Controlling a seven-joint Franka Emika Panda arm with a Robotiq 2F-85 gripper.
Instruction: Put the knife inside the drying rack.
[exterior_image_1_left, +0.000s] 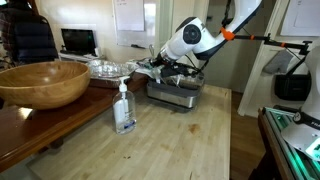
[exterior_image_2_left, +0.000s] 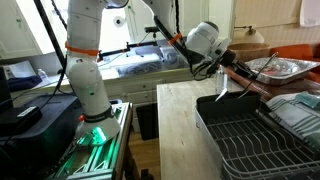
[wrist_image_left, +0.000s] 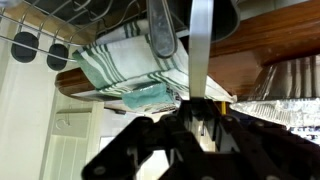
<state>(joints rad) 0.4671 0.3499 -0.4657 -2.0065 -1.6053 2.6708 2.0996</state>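
Next, my gripper lets go of the knife in the dark utensil cup (exterior_image_1_left: 159, 76) (wrist_image_left: 212, 18) at the near end of the drying rack.
My gripper (wrist_image_left: 200, 112) is shut on the knife. A narrow, pale part of the knife (wrist_image_left: 201, 50) sticks out from the jaws, and its middle is hidden between the fingers. In exterior view 2 the gripper (exterior_image_1_left: 163, 68) (exterior_image_2_left: 252, 75) hangs over the far end of the drying rack (exterior_image_1_left: 176, 95) (exterior_image_2_left: 250, 140), a low silver-grey metal rack with wire uprights. A thin dark piece (exterior_image_2_left: 221, 90) that looks like the knife points down toward the rack edge. The rack's wires (wrist_image_left: 60, 22) show at the top left of the wrist view.
A big wooden bowl (exterior_image_1_left: 45, 82) sits on the brown counter. A crinkled foil tray (exterior_image_1_left: 108, 68) (exterior_image_2_left: 285, 68) lies behind it. A clear soap bottle (exterior_image_1_left: 124, 108) stands on the light wooden table. A green striped towel (wrist_image_left: 120, 60) (exterior_image_2_left: 296, 110) lies beside the rack.
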